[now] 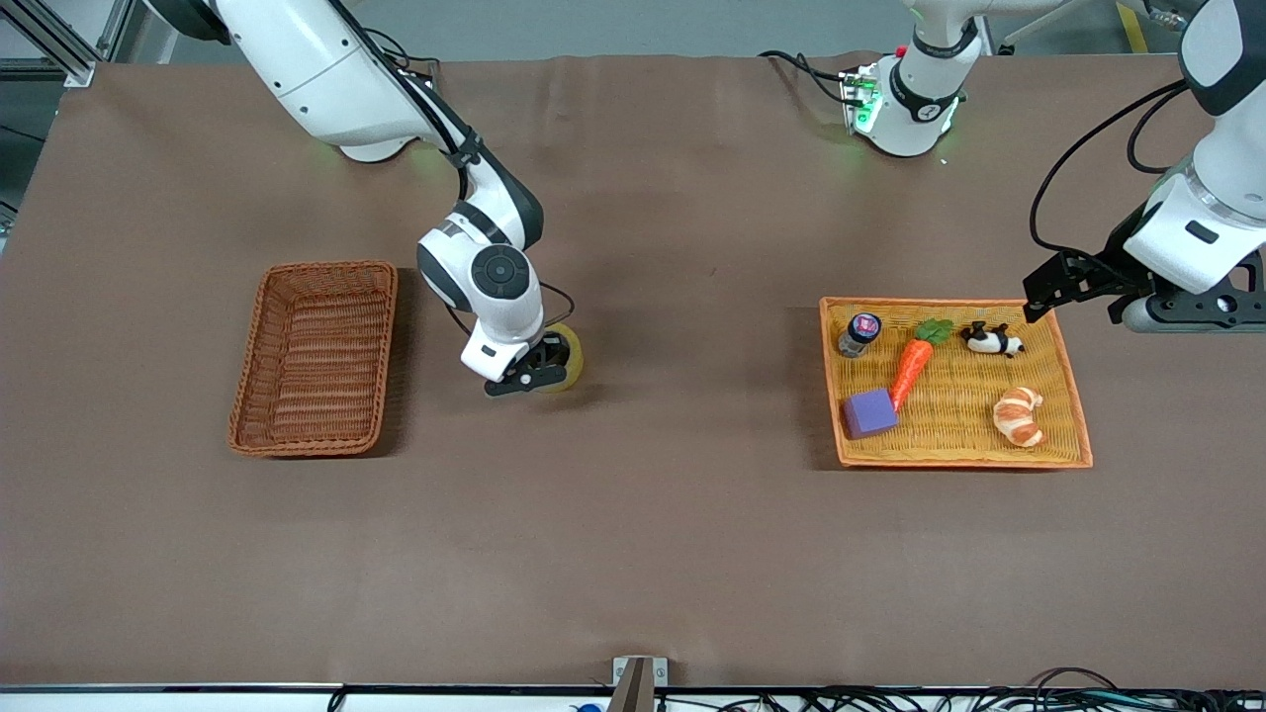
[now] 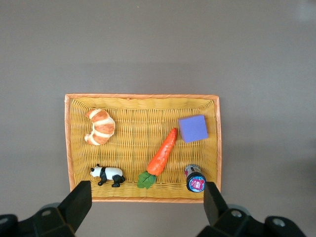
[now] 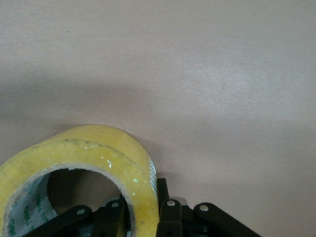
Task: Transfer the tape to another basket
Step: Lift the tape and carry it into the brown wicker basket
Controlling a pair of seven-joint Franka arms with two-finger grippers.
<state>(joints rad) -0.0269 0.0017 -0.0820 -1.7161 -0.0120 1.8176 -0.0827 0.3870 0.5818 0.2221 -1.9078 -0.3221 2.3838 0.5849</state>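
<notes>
Next, my right gripper lets go of the tape near the middle of the empty reddish-brown basket's bottom (image 1: 329,352).
The tape (image 1: 567,358), a yellowish roll (image 3: 98,148), is held in the air above the brown cloth between the two wicker containers. My right gripper (image 1: 532,376) is shut on its wall (image 3: 142,202), with one finger inside the ring and one outside. The reddish-brown basket (image 1: 316,366) lies toward the right arm's end of the table and holds nothing. My left gripper (image 1: 1039,295) waits open in the air over the edge of the orange-yellow tray, with nothing between its fingers (image 2: 147,197).
The orange-yellow tray (image 1: 1073,396) (image 2: 143,106) holds a carrot (image 1: 912,368), a purple cube (image 1: 869,413), a croissant (image 1: 1020,415), a toy panda (image 1: 992,340) and a small bottle (image 1: 859,333). Brown cloth covers the table.
</notes>
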